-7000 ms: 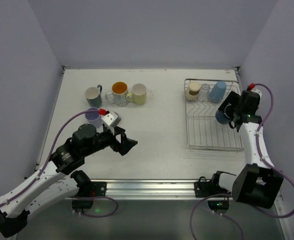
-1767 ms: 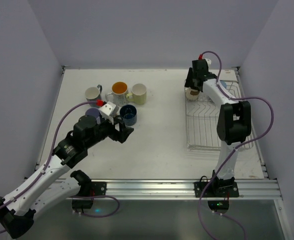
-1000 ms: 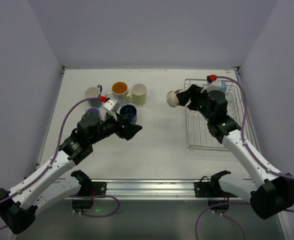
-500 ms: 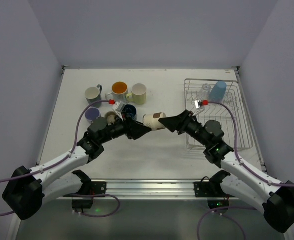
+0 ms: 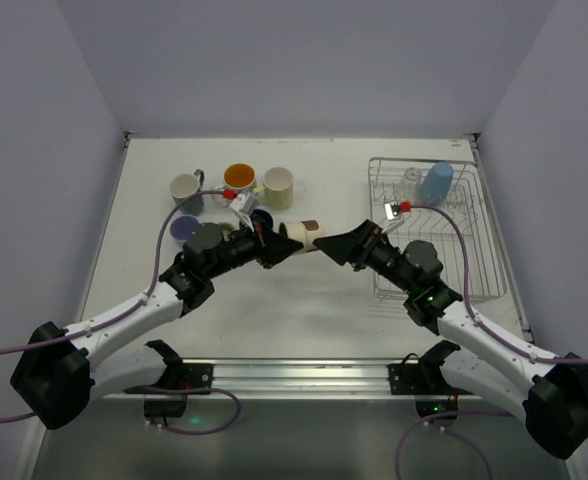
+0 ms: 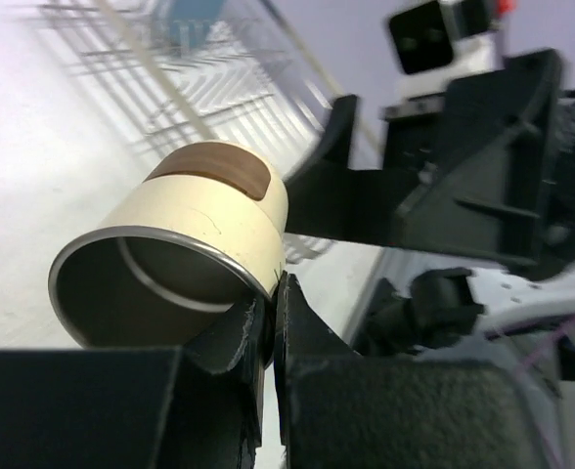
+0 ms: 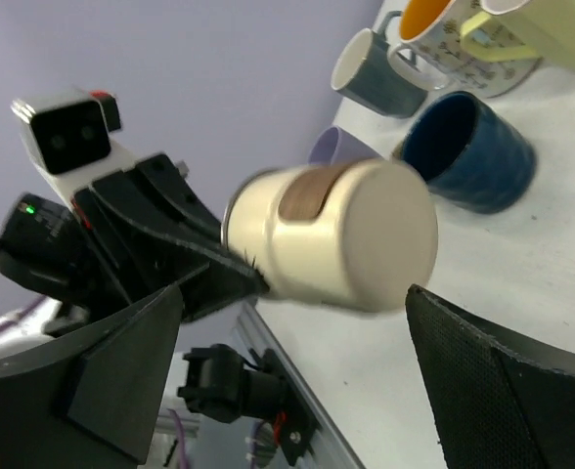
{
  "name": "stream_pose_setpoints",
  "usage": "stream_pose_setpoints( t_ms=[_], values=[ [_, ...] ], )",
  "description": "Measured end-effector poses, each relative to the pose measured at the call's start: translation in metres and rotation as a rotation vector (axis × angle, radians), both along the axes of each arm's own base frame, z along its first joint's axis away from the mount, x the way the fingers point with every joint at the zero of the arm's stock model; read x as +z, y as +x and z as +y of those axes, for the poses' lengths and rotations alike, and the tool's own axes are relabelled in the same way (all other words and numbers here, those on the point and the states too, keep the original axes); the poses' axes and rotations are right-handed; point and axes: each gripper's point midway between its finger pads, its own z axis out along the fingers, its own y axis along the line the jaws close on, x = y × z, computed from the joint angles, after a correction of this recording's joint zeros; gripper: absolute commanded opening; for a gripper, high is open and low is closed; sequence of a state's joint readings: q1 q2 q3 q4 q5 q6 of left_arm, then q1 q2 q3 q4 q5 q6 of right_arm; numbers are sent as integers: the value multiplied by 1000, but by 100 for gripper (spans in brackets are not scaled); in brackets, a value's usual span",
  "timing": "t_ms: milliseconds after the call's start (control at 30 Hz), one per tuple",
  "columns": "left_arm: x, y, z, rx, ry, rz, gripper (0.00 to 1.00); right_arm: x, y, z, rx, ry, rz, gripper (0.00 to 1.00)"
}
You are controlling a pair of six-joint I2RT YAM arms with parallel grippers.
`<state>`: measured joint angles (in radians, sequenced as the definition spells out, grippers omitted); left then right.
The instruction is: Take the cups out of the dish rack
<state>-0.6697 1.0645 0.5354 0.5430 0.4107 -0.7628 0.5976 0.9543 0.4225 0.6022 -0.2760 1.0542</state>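
Observation:
The robot's left gripper should release the beige cup on the table (image 5: 294, 236) beside the navy cup, just in front of the cream mug.
A beige cup (image 5: 299, 232) with a brown patch hangs on its side above the table's middle. My left gripper (image 5: 277, 245) is shut on its rim (image 6: 258, 283), one finger inside and one outside. My right gripper (image 5: 324, 243) faces the cup's base with both fingers spread open and off the cup (image 7: 336, 239). The dish rack (image 5: 454, 292) stands at the right, with a light blue cup (image 5: 435, 183) and a clear glass (image 5: 411, 177) at its far end. Set on the table at the left are a grey-blue mug (image 5: 185, 188), an orange-lined mug (image 5: 238, 178), a cream mug (image 5: 277, 186), a lavender cup (image 5: 185, 229) and a navy cup (image 7: 468, 151).
The two arms meet nose to nose over the middle of the table (image 5: 304, 300). The unloaded mugs crowd the far left just behind my left gripper. Walls close the table at the back and both sides.
The beige cup came out of the rack in my right gripper to the table's middle. My left gripper shut on its rim and the right one opened.

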Motion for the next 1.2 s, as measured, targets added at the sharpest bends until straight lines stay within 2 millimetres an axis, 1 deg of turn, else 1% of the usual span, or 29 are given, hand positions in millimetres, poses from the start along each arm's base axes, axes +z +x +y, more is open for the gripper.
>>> stream_pose_setpoints(
  t_ms=[100, 200, 267, 367, 500, 533, 600, 700, 800, 900, 967, 1000, 1067, 1100, 1200],
  values=[
    [-8, 23, 0, 78, 126, 18, 0, -5, -3, -9, -38, -75, -1, 99],
    [-10, 48, 1, 154, 234, 14, 0, 0, -1, -24, -105, -143, -30, 99],
    [-18, 62, 2, 196, 309, 23, 0, 1, -3, -36, -148, -184, -49, 99],
    [-43, 76, -1, 225, 429, 60, 0, -4, -7, -53, -204, -244, -61, 99],
    [-87, 86, -8, 235, 632, 116, 0, -11, -13, -77, -284, -320, -67, 99],
    [-94, 88, -10, 236, 669, 124, 0, -12, -14, -83, -304, -334, -69, 99],
    [-111, 94, -16, 234, 760, 137, 0, -13, -17, -93, -336, -351, -74, 99],
    [-134, 104, -21, 239, 877, 147, 0, -8, -22, -105, -373, -356, -98, 99],
    [-150, 113, -19, 248, 969, 155, 0, -12, -23, -108, -384, -376, -93, 99],
    [-160, 124, -17, 262, 1048, 151, 0, -23, -22, -110, -388, -406, -77, 99],
    [-163, 132, -17, 273, 1091, 147, 4, -30, -22, -111, -384, -426, -63, 99],
    [-165, 135, -17, 275, 1106, 144, 11, -33, -22, -111, -383, -434, -59, 99],
    [-169, 139, -16, 278, 1139, 140, 16, -38, -21, -111, -382, -450, -49, 99],
    [-170, 141, -16, 277, 1153, 137, 22, -40, -21, -112, -383, -458, -45, 99],
    [-171, 145, -16, 277, 1183, 133, 29, -45, -19, -113, -389, -483, -41, 99]
  ],
)
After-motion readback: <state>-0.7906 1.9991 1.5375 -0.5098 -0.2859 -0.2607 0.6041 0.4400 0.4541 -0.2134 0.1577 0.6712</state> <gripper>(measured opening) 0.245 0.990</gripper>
